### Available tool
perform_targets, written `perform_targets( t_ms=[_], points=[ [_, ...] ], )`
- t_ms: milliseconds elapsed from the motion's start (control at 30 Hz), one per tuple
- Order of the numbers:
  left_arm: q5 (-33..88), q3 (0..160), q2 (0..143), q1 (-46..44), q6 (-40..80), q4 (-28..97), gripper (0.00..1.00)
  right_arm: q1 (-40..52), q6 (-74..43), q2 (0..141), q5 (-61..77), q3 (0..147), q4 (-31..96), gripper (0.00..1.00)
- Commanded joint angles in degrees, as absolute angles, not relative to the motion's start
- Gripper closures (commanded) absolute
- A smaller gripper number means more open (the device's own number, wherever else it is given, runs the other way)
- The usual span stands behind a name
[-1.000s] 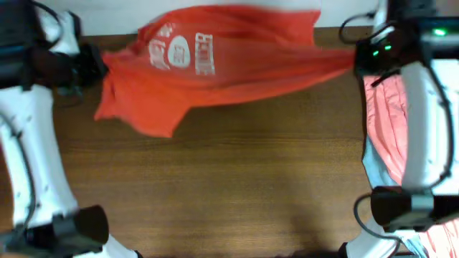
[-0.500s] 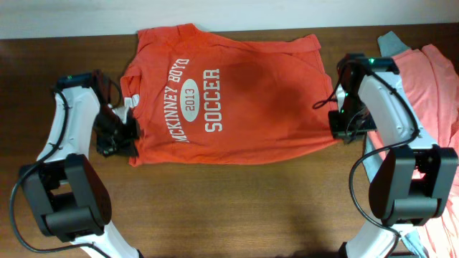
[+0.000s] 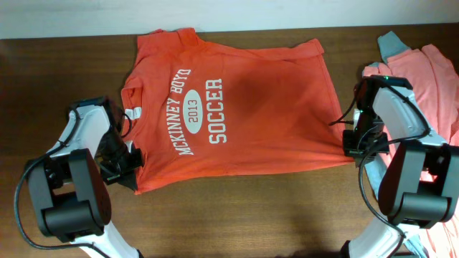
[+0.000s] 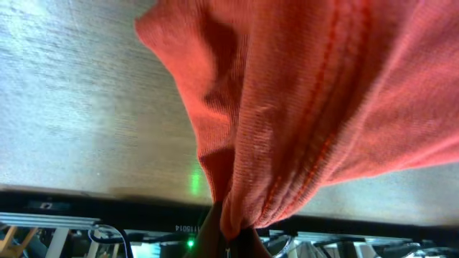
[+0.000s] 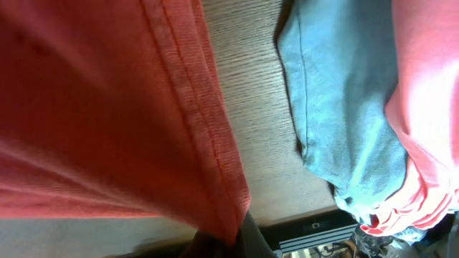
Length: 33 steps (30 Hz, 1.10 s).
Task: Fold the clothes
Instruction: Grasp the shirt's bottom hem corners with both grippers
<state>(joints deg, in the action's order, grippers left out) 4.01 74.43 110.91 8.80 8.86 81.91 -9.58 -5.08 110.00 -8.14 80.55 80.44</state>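
Observation:
My left gripper needs to open, take the cloth further in and pull (image 3: 152, 153) it out before folding, since the T-shirt's near corner bunches up in it.
An orange-red T-shirt (image 3: 237, 115) lies spread flat on the wooden table, its white "McKinney Boyd 2013 Soccer" print facing up and its collar to the left. My left gripper (image 3: 131, 172) is shut on the shirt's near-left corner; in the left wrist view the bunched cloth (image 4: 301, 107) runs down into the left gripper (image 4: 229, 240). My right gripper (image 3: 353, 147) is shut on the near-right hem corner, and the hem (image 5: 208, 143) enters the right gripper (image 5: 233, 240). More clothes lie at the far right: a salmon-pink garment (image 3: 430, 79) over a grey-blue one (image 3: 391, 44).
The table's far edge (image 3: 72, 37) runs just behind the shirt. The pink and grey-blue pile (image 5: 344, 115) lies close to the right arm. Bare wood (image 3: 244, 208) stretches between the two arm bases at the front.
The shirt hung stretched in the air at the back a second ago. Both grippers have since lowered and drawn it toward the front, and it now lies flat with the print up.

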Motion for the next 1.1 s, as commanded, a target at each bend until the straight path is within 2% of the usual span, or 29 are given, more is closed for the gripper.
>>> perform_targets(
  t_ms=[0,267,300,400,600,667,700,867,933,1067],
  points=[
    [2.52,74.19,110.24,9.39,9.82,80.55,1.00,-9.67,-6.52,109.01,-9.45,80.31,80.34,0.96],
    [2.52,74.19,110.17,9.58,9.80,78.78,0.99,-9.67,-6.50,109.01,-8.56,80.29,80.38,0.96],
    [2.52,74.19,110.17,9.61,9.80,79.64,0.94,-9.67,-6.50,109.01,-8.36,80.29,80.36,0.96],
    [2.24,74.24,110.08,9.61,10.07,82.06,0.91,-9.67,-6.50,109.01,-8.36,80.29,80.14,0.96],
    [-5.96,76.97,105.01,9.61,20.05,81.91,0.84,-9.67,-6.50,109.01,-7.86,80.31,80.03,0.96],
    [-6.42,78.50,102.76,9.58,22.35,81.41,0.65,-9.67,-6.50,109.01,-7.51,80.29,80.03,0.96],
    [-6.13,79.00,102.04,9.58,22.76,81.06,0.60,-9.67,-6.50,109.01,-7.49,80.31,80.03,0.96],
    [-0.40,79.29,100.82,6.61,18.57,76.40,0.60,-9.67,-6.50,109.01,-7.07,80.31,80.03,0.96],
    [-0.19,79.26,100.92,4.97,18.31,75.31,0.53,-9.67,-6.48,109.01,-7.07,80.29,80.03,0.96],
    [-0.19,79.22,101.27,2.79,18.41,73.73,0.53,-9.67,-6.48,109.01,-7.09,80.31,80.07,0.96]
  ],
)
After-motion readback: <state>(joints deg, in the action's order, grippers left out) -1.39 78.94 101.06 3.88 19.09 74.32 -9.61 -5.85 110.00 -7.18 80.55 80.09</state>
